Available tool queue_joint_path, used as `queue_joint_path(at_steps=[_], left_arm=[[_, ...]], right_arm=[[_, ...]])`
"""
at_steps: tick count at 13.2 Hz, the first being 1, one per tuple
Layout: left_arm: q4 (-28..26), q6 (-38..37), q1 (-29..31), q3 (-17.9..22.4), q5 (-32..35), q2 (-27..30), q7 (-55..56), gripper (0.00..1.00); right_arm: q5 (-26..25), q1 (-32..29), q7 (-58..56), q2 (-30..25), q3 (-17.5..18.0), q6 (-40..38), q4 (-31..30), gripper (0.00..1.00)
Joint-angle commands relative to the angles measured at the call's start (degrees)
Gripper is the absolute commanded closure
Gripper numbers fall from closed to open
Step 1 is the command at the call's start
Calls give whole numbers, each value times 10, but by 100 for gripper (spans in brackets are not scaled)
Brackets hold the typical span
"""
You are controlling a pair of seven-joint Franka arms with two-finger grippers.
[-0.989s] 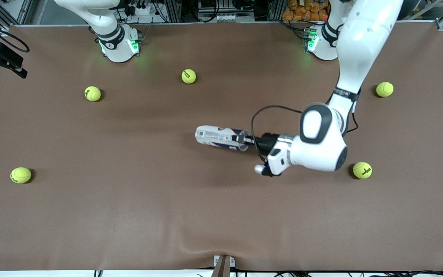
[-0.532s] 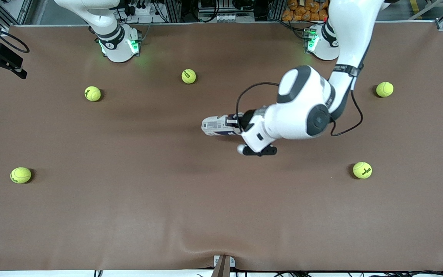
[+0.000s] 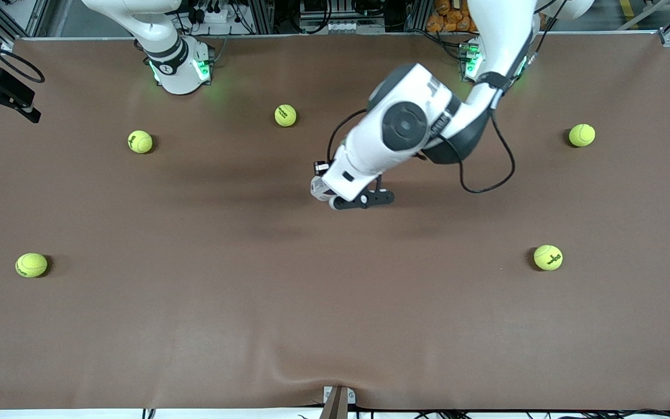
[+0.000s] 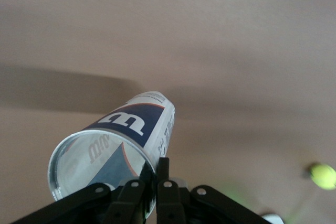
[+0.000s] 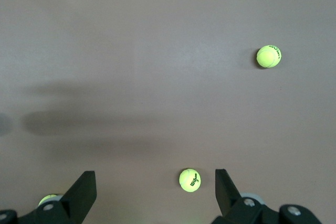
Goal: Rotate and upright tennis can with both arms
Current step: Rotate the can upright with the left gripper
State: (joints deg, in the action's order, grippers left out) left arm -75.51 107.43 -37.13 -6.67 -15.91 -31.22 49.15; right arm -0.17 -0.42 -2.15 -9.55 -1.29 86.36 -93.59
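I need to use my left gripper to set the tennis can upright on the bare middle of the brown table (image 3: 332,203), amid the tennis balls, and let go of it there.
The tennis can (image 4: 131,135), white with a dark blue band and a white "W", is held by the rim of its clear end. My left gripper (image 4: 156,170) is shut on that rim, one finger inside and one outside. The can tilts steeply, its other end pointing down at the brown table. In the front view only a sliver of the can (image 3: 316,189) shows under my left hand, and the left gripper (image 3: 319,170) is over the table's middle. My right gripper (image 5: 153,184) is open and empty, high over the table; it is at the left edge of the front view.
Several yellow-green tennis balls lie scattered: one (image 3: 285,115) near the robot bases, one (image 3: 140,141) and one (image 3: 31,265) toward the right arm's end, one (image 3: 581,135) and one (image 3: 548,257) toward the left arm's end. A ball (image 5: 189,180) lies under my right gripper.
My left arm has swung toward the robot bases and turned its wrist, raising the can from lying flat to steeply tilted under the hand. The right arm has not moved.
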Motion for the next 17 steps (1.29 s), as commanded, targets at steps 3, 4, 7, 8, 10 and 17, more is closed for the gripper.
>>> queue_joint_path(at_steps=[3, 4, 7, 8, 10, 17], left_arm=[[13, -7, -55, 10, 90, -9, 109, 100], [12, -6, -58, 10, 95, -11, 121, 100], [13, -3, -87, 10, 141, -24, 177, 100], [13, -3, -101, 11, 153, -30, 193, 100], [12, -3, -111, 13, 180, -31, 208, 100], [8, 17, -111, 13, 185, -50, 213, 100]], right_arm=[[10, 2, -6, -3, -1, 4, -3, 0], [10, 2, -6, -3, -1, 4, -3, 0], [10, 2, -6, -3, -1, 0, -3, 0], [10, 2, -6, -3, -1, 0, -3, 0], [10, 2, -6, -3, -1, 0, -3, 0], [10, 19, -47, -1, -2, 1, -7, 0]])
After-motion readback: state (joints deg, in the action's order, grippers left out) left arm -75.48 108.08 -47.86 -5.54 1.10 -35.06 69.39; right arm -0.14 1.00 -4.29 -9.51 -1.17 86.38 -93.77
